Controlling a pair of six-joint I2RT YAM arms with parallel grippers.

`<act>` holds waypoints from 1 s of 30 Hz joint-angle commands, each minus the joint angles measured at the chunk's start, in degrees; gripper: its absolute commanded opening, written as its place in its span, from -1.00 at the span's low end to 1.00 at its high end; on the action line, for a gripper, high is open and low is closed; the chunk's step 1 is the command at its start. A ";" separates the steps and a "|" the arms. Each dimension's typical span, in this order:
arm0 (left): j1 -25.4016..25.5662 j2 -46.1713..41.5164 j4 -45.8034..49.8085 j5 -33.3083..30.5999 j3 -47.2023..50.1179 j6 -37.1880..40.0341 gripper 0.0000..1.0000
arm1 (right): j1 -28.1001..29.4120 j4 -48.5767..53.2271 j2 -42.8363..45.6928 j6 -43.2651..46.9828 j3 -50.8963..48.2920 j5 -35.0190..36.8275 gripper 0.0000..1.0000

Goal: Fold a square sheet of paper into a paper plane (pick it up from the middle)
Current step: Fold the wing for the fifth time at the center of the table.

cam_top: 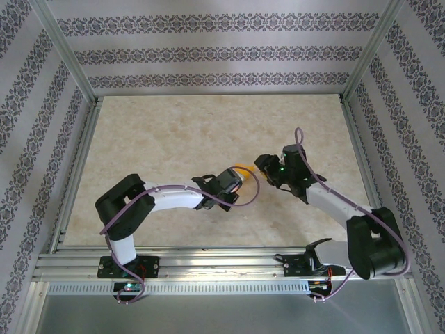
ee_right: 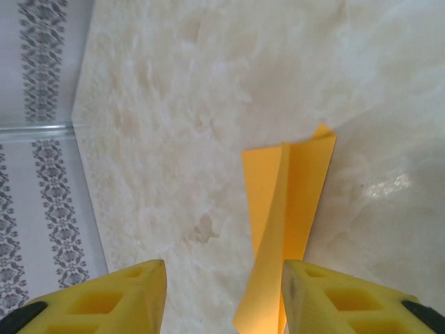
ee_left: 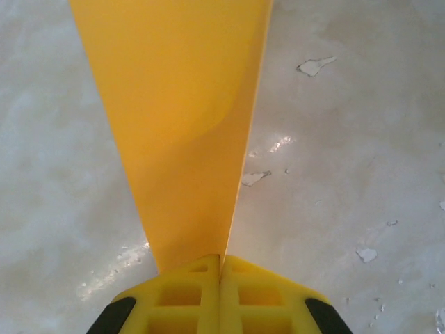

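The paper plane's wings stand close together along the plane's fold, so the robot's right gripper should take one wing's edge (ee_right: 256, 306) near the left gripper and open the wing out.
The paper plane (ee_left: 181, 125) is a folded orange-yellow dart with a raised central ridge. My left gripper (ee_left: 221, 261) is shut on one end of it, and the paper fans out ahead of the yellow fingers (ee_left: 188, 292). In the right wrist view the paper plane (ee_right: 288, 209) stands between the spread fingers, close to the right finger (ee_right: 327, 292); my right gripper (ee_right: 222, 292) is open. From above, a small patch of the paper plane (cam_top: 243, 169) peeks out between the left gripper (cam_top: 235, 179) and the right gripper (cam_top: 263, 165) at the table's middle.
The pale marbled tabletop (cam_top: 208, 132) lies under both arms. Patterned walls and metal frame posts (cam_top: 66, 49) close the table on three sides. A rail (cam_top: 208, 264) runs along the near edge by the arm bases.
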State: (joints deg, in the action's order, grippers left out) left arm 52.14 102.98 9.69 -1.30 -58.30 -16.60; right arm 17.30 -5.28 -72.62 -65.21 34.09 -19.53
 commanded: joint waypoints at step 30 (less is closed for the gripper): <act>-10.81 6.87 -22.91 37.40 4.36 -17.72 -1.00 | 2.37 -7.12 -7.99 11.15 -2.80 -14.59 -0.56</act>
State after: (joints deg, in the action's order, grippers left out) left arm 42.15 108.57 -9.39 32.95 -53.52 -32.10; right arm 19.03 -10.09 -79.15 -55.48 30.17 -31.79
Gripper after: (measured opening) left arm 0.038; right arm 0.232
